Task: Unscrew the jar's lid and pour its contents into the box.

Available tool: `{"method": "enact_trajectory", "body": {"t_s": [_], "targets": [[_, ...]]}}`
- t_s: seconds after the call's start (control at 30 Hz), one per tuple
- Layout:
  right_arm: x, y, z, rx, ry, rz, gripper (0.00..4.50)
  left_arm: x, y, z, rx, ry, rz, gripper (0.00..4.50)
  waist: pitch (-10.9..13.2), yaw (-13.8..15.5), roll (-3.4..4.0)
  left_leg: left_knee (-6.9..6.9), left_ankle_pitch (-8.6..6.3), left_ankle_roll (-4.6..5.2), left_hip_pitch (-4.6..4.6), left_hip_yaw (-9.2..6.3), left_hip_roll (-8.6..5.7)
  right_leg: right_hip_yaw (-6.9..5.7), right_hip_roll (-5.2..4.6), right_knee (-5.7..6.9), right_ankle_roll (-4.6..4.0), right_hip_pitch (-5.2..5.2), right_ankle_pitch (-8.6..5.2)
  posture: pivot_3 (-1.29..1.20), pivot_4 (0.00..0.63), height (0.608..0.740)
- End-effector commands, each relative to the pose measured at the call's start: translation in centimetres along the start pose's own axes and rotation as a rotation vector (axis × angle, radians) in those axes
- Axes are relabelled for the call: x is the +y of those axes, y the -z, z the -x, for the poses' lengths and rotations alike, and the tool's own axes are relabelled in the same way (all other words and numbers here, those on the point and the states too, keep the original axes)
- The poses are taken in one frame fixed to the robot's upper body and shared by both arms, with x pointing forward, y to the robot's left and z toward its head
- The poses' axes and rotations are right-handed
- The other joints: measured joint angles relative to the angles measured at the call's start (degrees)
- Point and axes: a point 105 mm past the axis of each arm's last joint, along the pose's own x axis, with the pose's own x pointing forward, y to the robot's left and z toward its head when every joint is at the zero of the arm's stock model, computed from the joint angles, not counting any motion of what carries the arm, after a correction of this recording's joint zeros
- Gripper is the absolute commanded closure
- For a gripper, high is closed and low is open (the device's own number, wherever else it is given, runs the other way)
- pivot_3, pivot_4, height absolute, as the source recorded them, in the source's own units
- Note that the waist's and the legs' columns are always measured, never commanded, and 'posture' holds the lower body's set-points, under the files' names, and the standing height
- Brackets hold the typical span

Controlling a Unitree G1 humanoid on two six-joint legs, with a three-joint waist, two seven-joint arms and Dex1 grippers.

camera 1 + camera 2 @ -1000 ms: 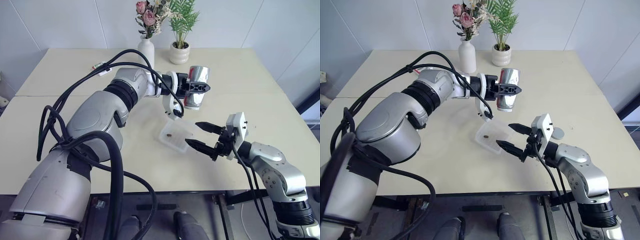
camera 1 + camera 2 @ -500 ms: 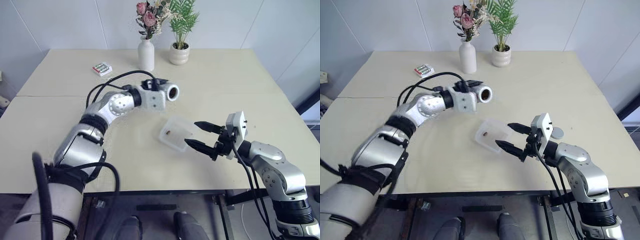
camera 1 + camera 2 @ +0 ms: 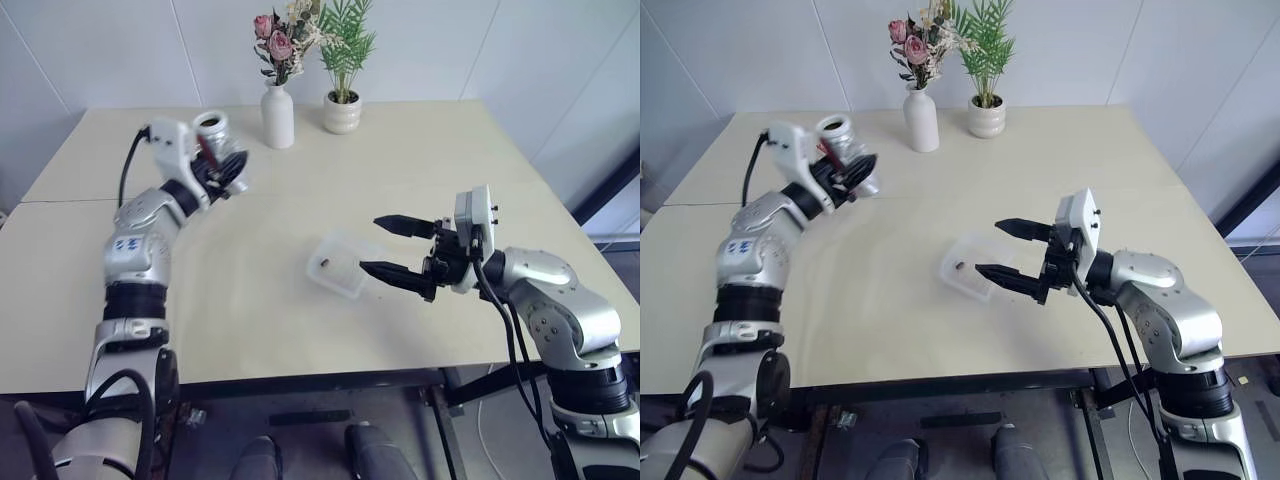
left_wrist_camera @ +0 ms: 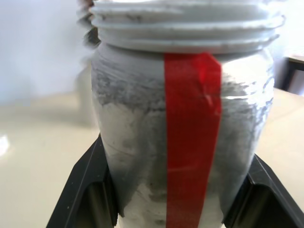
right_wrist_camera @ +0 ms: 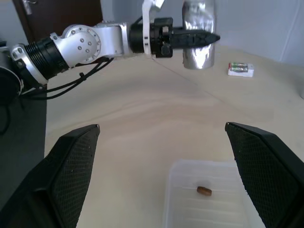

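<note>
My left gripper will let go of the jar on bare table (image 3: 147, 255) between the seam and the front edge, far from the box.
My left gripper (image 3: 222, 165) is shut on the jar (image 3: 214, 147), a silvery metal cylinder with a red stripe (image 4: 192, 137), held roughly upright above the table's far left with its open mouth up. The box (image 3: 338, 265), a shallow clear tray, lies mid-table with one small brown bit of the contents (image 5: 204, 190) inside. My right gripper (image 3: 371, 243) hovers open just right of the box, fingers pointing left over its edge, with nothing between them. The lid is out of view.
A white vase of flowers (image 3: 277, 115) and a small potted plant (image 3: 342, 110) stand at the table's back edge. A small green-red-white packet (image 5: 241, 69) lies on the table beyond the jar.
The left arm has swung the jar from above the box away to the table's far left and turned it upright. The right gripper has risen a little, still open.
</note>
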Motion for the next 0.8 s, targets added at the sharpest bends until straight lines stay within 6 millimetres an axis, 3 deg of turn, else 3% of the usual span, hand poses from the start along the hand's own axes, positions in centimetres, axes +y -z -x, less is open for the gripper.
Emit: {"method": "enact_trajectory", "body": {"t_s": [0.03,0.17,0.33,0.4,0.57,0.8], "targets": [[0.9,-1.6,-0.5,-0.023,-0.066,0.049,0.03,2.5,-0.4,2.2,-0.02,-0.11,0.014,2.37,0.0,0.0,-0.02,0.01,0.01,-0.01,0.01,-0.1,0.0,-0.08,0.0,-0.01,-0.01,0.04,0.0,0.0,0.15,0.74],[1.6,-1.9,-1.2,-0.036,-0.104,0.049,0.03,5.7,2.8,5.0,0.045,-0.258,-0.039,2.37,0.0,0.2,-0.02,-0.03,0.02,-0.02,-0.04,-0.29,0.0,-0.25,-0.02,-0.11,-0.04,0.09,0.01,0.0,0.15,0.74],[1.8,-1.5,-1.3,-0.035,-0.107,0.032,0.03,8.7,4.3,7.2,0.066,-0.405,-0.182,2.37,0.0,1.1,-0.03,-0.05,0.02,-0.02,-0.13,-0.34,0.0,-0.37,-0.07,-0.24,-0.06,0.07,0.02,0.0,0.15,0.74],[1.8,-1.3,-1.2,-0.031,-0.108,0.028,0.03,10.1,4.6,8.0,0.056,-0.481,-0.147,2.37,0.0,1.1,-0.03,-0.06,0.01,-0.03,-0.14,-0.33,0.0,-0.37,-0.09,-0.3,-0.07,0.07,0.02,0.0,0.15,0.74],[1.7,-1.1,-1.1,-0.027,-0.106,0.027,0.03,11.1,4.1,8.6,-0.023,-0.525,-0.158,2.37,0.0,1.3,-0.04,-0.11,0.0,-0.05,-0.18,-0.33,-0.01,-0.46,-0.16,-0.39,-0.07,0.07,0.02,0.0,0.15,0.74],[1.7,-1.1,-1.0,-0.025,-0.112,0.028,0.03,10.9,5.9,8.6,-0.014,-0.491,-0.074,2.37,0.0,1.2,-0.05,-0.12,-0.01,-0.07,-0.21,-0.32,-0.01,-0.49,-0.17,-0.43,-0.07,0.07,0.02,0.0,0.15,0.74]]}}
